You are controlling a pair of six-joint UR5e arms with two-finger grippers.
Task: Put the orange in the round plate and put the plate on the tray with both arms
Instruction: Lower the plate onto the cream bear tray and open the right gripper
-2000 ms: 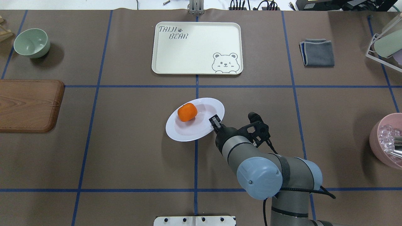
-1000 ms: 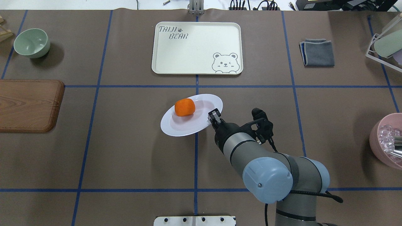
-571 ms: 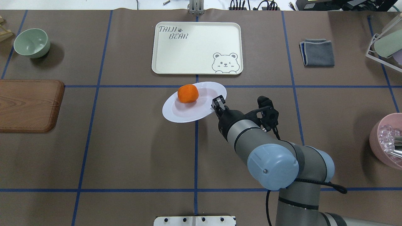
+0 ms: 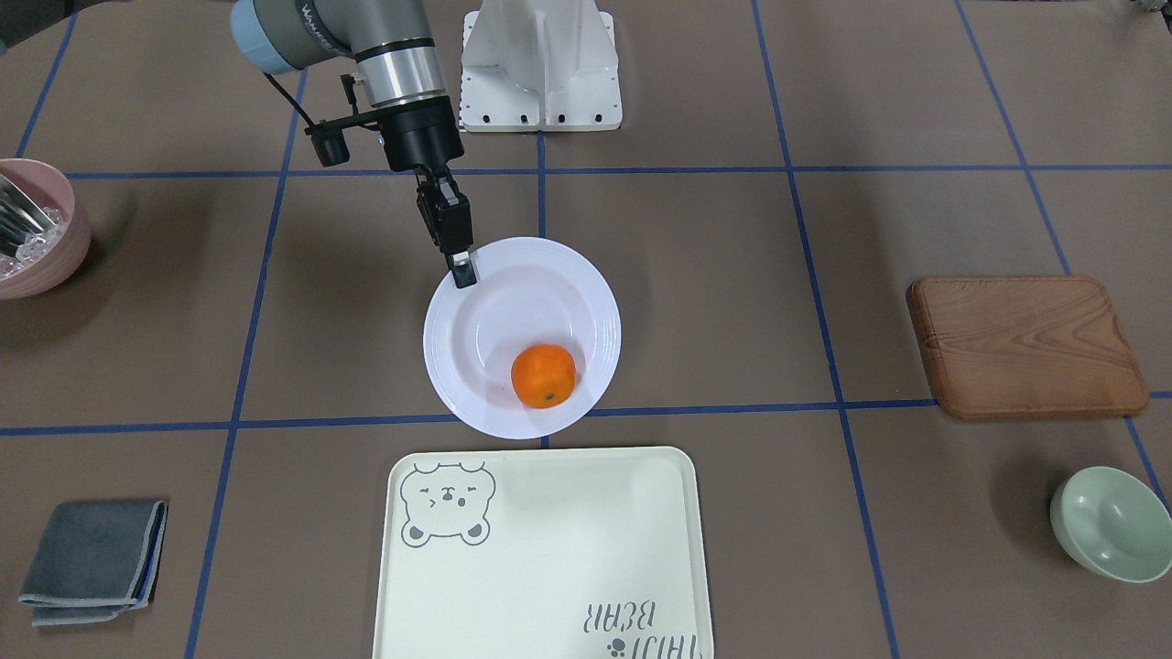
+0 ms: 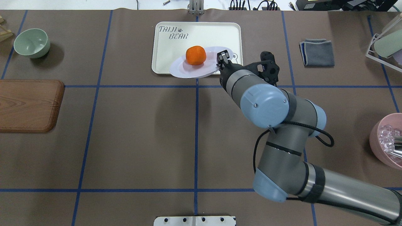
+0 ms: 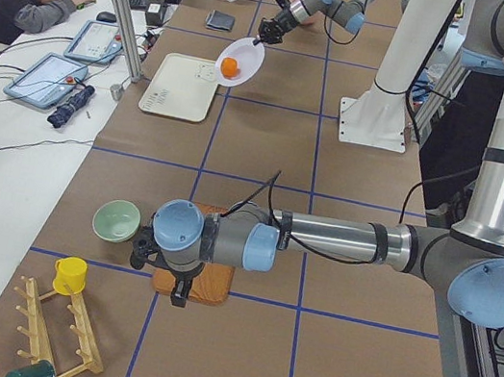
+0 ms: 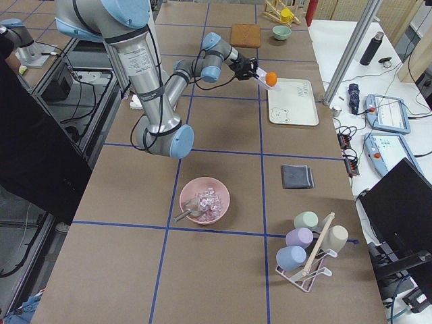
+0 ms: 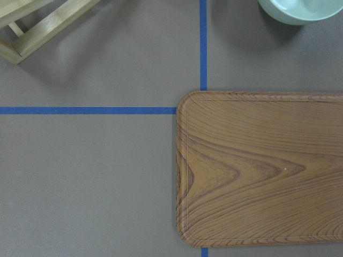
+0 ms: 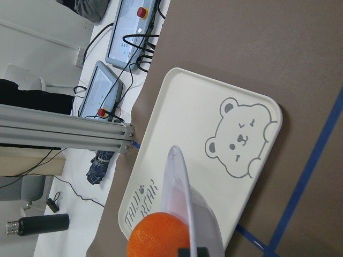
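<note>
The robot's right gripper should release the plate on the cream tray (image 4: 559,577) (image 9: 185,173) between the bear and the lettering.
The white round plate (image 5: 182,67) hangs tilted in the air with the orange (image 5: 195,55) lying in it. My right gripper (image 5: 223,58) is shut on the plate's rim on its right side. In the overhead view the plate overlaps the near edge of the cream tray (image 5: 176,47). The front-facing view shows the plate (image 4: 513,302) just short of the tray (image 4: 549,549), with the orange (image 4: 543,375) on its tray side and the right gripper (image 4: 464,272) on the rim. My left gripper (image 6: 177,294) hovers over the wooden board; I cannot tell whether it is open or shut.
A wooden board (image 5: 29,105) and a green bowl (image 5: 31,42) lie at the left. A folded grey cloth (image 5: 317,52), a cup rack (image 5: 384,40) and a pink bowl (image 5: 388,141) are at the right. A person sits beyond the table's far side.
My right gripper has carried the plate with the orange up and away from the robot, from mid-table to the tray's near edge. The orange stays in the plate.
</note>
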